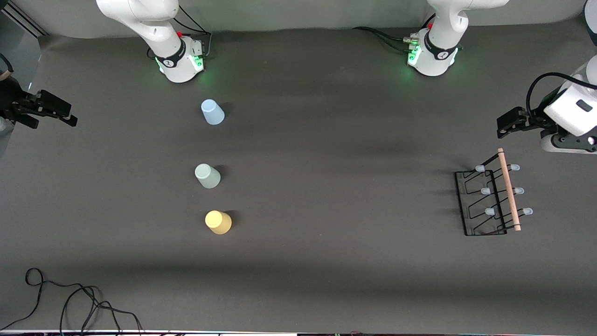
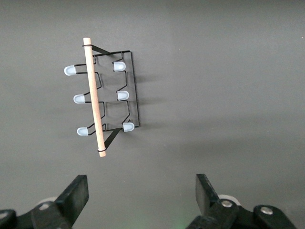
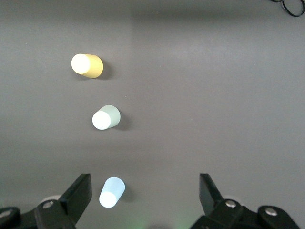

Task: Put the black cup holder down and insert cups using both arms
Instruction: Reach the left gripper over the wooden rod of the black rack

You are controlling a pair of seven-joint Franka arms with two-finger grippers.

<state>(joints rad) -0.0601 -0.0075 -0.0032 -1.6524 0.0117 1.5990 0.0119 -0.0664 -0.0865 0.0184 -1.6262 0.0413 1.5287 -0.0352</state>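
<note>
The robot's left gripper should close on the black cup holder's wooden rod (image 1: 506, 176) (image 2: 97, 117), between the middle of the rod and its end nearest the green-lit bases.
The black cup holder (image 1: 494, 200) stands on the table toward the left arm's end, with its wooden rod (image 1: 508, 189) on top and pale-tipped pegs on both sides. It also shows in the left wrist view (image 2: 102, 95). Three cups stand upside down in a row toward the right arm's end: light blue (image 1: 212, 112), pale green (image 1: 207, 176) and yellow (image 1: 218, 222). The right wrist view shows them too: light blue (image 3: 112, 192), green (image 3: 106, 118), yellow (image 3: 87, 66). My left gripper (image 1: 506, 126) (image 2: 141, 195) is open and empty, up beside the holder. My right gripper (image 1: 60, 114) (image 3: 143, 195) is open and empty, at its end's edge.
A loose black cable (image 1: 70, 298) lies at the table's near edge toward the right arm's end; it also shows in the right wrist view (image 3: 288, 5). The arms' green-lit bases (image 1: 179, 60) (image 1: 431, 58) stand farthest from the front camera. Dark mat (image 1: 336, 186) lies between cups and holder.
</note>
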